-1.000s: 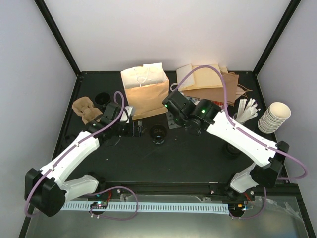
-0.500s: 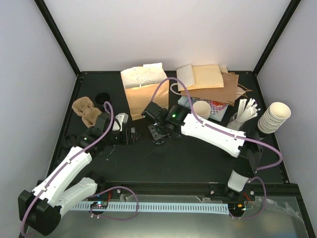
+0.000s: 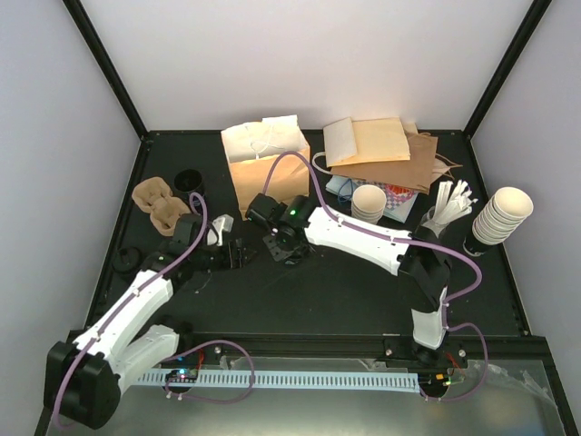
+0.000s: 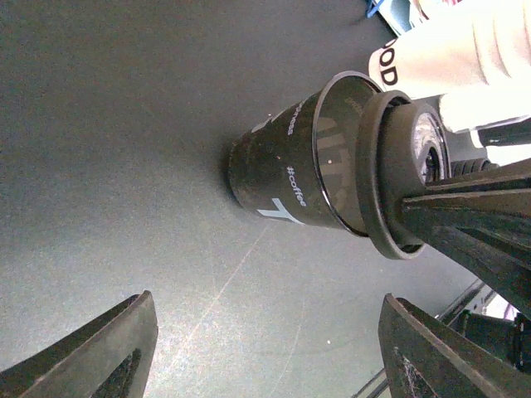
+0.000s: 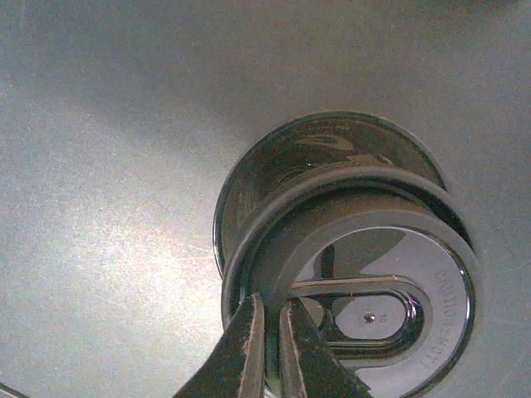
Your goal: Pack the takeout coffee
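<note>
Next, my right gripper releases the black lid on the opening of the dark coffee cup (image 3: 290,252) (image 5: 333,224). The lid is now tilted over the cup's mouth.
The takeout coffee (image 4: 282,178) is a dark cup printed "#coffee", standing on the black table in front of the brown paper bag (image 3: 268,168). My right gripper (image 5: 270,311) is shut on the rim of a black plastic lid (image 5: 373,282). It holds the lid tilted and a little off-centre over the cup's mouth (image 5: 274,166). From the side the lid (image 4: 390,191) looks still clear above the cup's rim. My left gripper (image 4: 265,348) is open just left of the cup (image 3: 289,247), short of it, with nothing between its fingers.
Brown pulp trays (image 3: 162,204) and a black lid stack (image 3: 189,179) lie at back left. Flat paper bags (image 3: 390,150), a short cup stack (image 3: 368,202), stirrers (image 3: 451,202) and a tall cup stack (image 3: 501,215) stand at the right.
My right arm swung left and brought the lid down over the cup. My left gripper drew back a little from the cup and its fingers narrowed somewhat.
</note>
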Tool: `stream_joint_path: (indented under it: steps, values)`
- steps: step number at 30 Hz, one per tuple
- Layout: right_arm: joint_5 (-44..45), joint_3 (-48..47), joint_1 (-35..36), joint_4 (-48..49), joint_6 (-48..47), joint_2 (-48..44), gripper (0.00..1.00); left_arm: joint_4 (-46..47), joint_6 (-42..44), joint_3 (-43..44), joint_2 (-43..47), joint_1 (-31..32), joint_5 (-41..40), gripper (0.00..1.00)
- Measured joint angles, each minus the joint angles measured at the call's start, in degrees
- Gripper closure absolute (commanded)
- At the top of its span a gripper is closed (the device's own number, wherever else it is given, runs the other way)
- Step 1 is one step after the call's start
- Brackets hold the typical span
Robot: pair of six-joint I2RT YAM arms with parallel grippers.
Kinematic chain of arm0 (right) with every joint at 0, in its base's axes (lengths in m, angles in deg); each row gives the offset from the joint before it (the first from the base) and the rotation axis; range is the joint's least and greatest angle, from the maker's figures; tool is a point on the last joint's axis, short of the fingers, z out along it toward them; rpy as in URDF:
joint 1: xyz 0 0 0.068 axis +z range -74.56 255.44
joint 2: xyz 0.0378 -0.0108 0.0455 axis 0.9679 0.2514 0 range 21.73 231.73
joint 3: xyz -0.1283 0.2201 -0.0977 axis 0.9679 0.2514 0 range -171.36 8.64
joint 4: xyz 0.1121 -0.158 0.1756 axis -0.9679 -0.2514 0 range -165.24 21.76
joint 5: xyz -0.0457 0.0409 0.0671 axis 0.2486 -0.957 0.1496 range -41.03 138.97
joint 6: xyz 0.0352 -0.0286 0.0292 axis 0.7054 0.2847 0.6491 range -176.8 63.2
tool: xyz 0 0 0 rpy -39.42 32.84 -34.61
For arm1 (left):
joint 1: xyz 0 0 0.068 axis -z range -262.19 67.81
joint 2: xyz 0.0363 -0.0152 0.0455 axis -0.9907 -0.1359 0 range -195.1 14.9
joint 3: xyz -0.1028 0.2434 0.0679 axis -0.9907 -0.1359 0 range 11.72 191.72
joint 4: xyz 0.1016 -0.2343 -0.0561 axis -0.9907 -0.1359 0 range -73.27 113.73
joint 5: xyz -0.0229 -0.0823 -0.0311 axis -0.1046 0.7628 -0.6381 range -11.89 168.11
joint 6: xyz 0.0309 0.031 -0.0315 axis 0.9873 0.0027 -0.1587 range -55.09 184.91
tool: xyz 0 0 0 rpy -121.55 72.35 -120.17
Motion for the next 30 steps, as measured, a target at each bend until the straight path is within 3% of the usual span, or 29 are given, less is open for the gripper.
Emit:
stream_joint_path:
  steps: [7, 18, 30]
  values:
    - [1.0, -2.3, 0.0, -0.1, 0.0, 0.7, 0.98, 3.6, 0.2, -0.1, -7.0, -2.1, 5.5, 0.30]
    - [1.5, -6.3, -0.5, 0.2, -0.1, 1.5, 0.98, 5.7, 1.1, 1.1, -10.2, -2.5, 9.6, 0.37]
    - [2.0, -4.7, -0.5, -0.7, -1.0, 2.2, 0.97, 7.1, 0.5, 3.7, -12.3, -2.5, 9.7, 0.40]
